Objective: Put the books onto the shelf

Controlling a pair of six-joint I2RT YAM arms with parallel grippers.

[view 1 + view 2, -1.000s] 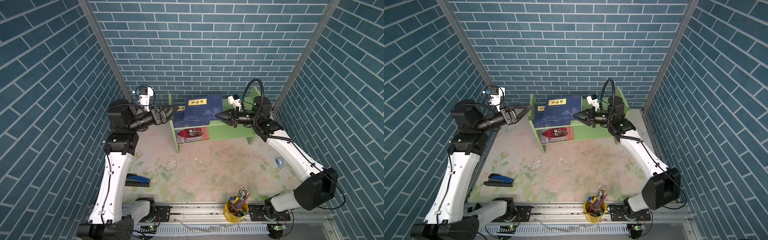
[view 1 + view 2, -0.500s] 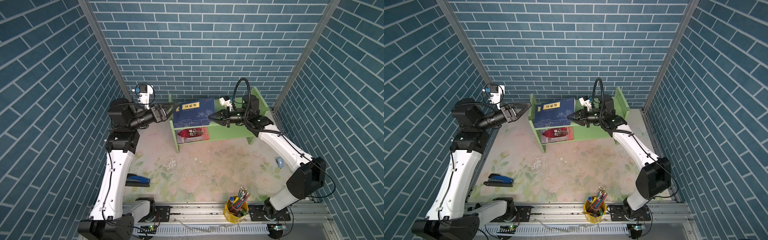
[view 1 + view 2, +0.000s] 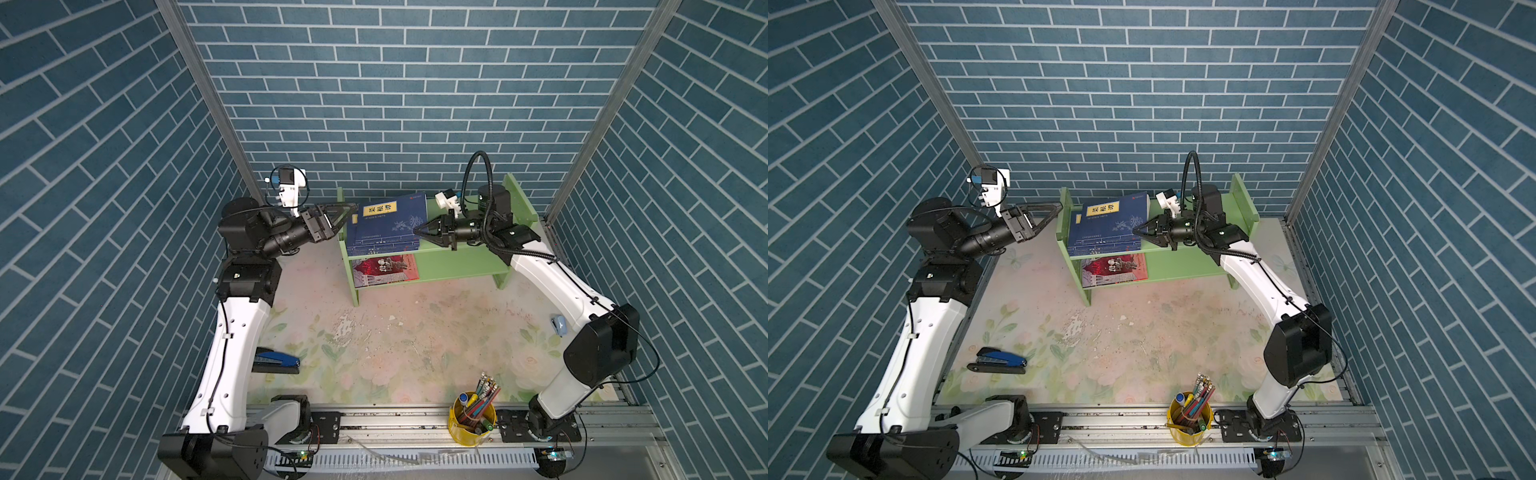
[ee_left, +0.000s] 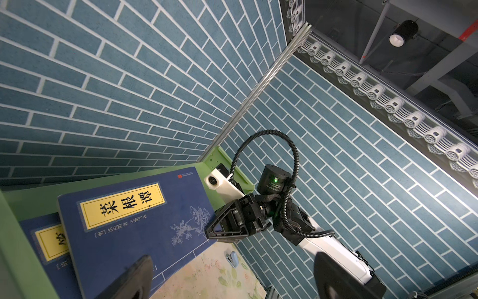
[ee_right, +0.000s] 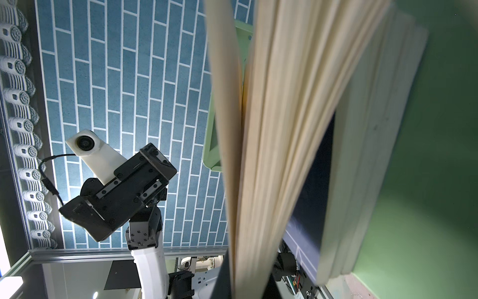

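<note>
The top navy book slants crooked over the navy book beneath, so my right gripper will lower it, retake its page edge (image 3: 425, 209) and push it square.
The light-green shelf (image 3: 461, 266) stands at the back against the wall. A stack of dark navy books (image 3: 390, 226) with yellow title labels lies flat on its upper tier, the top one (image 4: 134, 227) skewed over another (image 4: 46, 243). A red-and-grey book (image 3: 384, 270) lies on the lower tier. My right gripper (image 3: 417, 230) is shut on the right edge of the top navy book; its cream page edges (image 5: 271, 155) fill the right wrist view. My left gripper (image 3: 348, 216) hangs open and empty beside the shelf's left panel, its fingers (image 4: 137, 279) apart from the books.
A blue stapler (image 3: 276, 361) lies on the floral mat at the front left, beside my left arm. A yellow pen cup (image 3: 473, 415) stands at the front edge. A small light-blue object (image 3: 559, 325) lies near the right wall. Brick walls close three sides.
My right gripper has moved left with the top navy book, which now lies flatter and closer to the shelf's left panel. The left gripper has stayed open and almost still.
</note>
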